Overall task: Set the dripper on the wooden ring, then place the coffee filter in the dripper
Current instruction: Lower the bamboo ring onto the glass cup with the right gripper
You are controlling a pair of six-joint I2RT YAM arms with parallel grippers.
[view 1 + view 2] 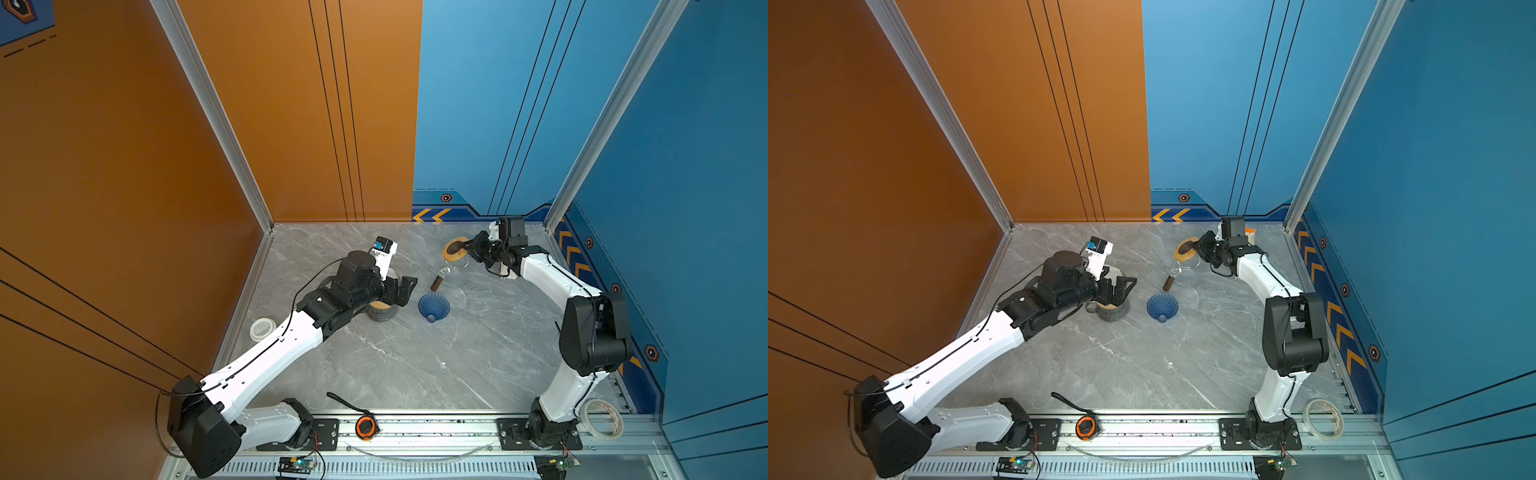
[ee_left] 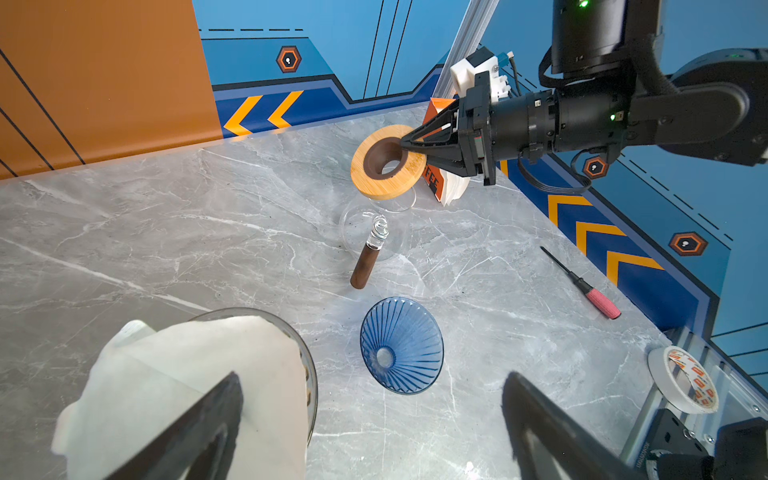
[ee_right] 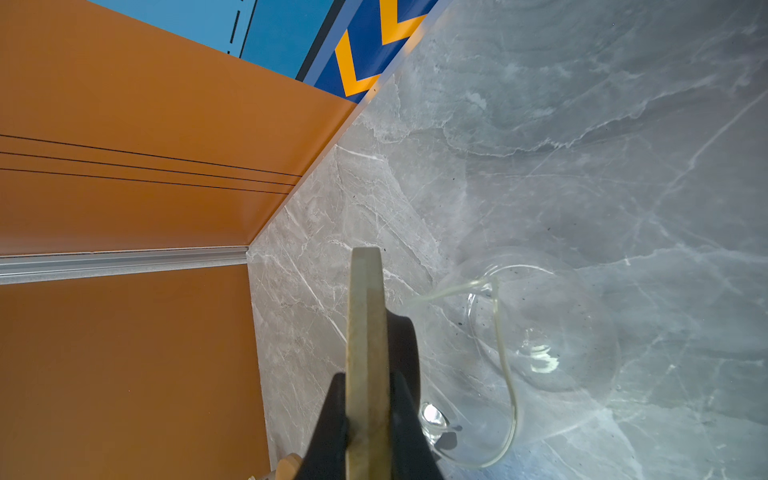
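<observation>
The wooden ring lid is to go on the open rim of the glass carafe [image 1: 456, 254] [image 3: 392, 372]. My right gripper will let go of it there.
The blue ribbed dripper [image 1: 433, 306] [image 1: 1162, 306] [image 2: 401, 345] stands upright on the marble table, empty. A white paper coffee filter [image 2: 187, 395] sits in a glass cup [image 1: 380, 311] [image 2: 309, 374] to the dripper's left. My left gripper [image 1: 405, 291] [image 1: 1125, 286] [image 2: 370, 415] hovers open over that cup; in the left wrist view one finger overlaps the filter and the other is beyond the dripper. At the back, my right gripper [image 1: 465, 248] [image 2: 409, 143] [image 3: 368, 386] is shut on a wooden ring lid [image 1: 455, 248] [image 2: 388, 162] [image 3: 365, 324], held above a glass carafe [image 2: 370, 232] [image 3: 540, 332].
The carafe's brown handle [image 1: 436, 284] points toward the dripper. An orange filter box [image 2: 440, 183] stands behind the right gripper. A red-handled screwdriver [image 2: 598, 297] lies at the right wall. Tape roll [image 1: 602, 417], tape measure [image 1: 365, 427] and a white jar lid [image 1: 262, 328] sit near the edges.
</observation>
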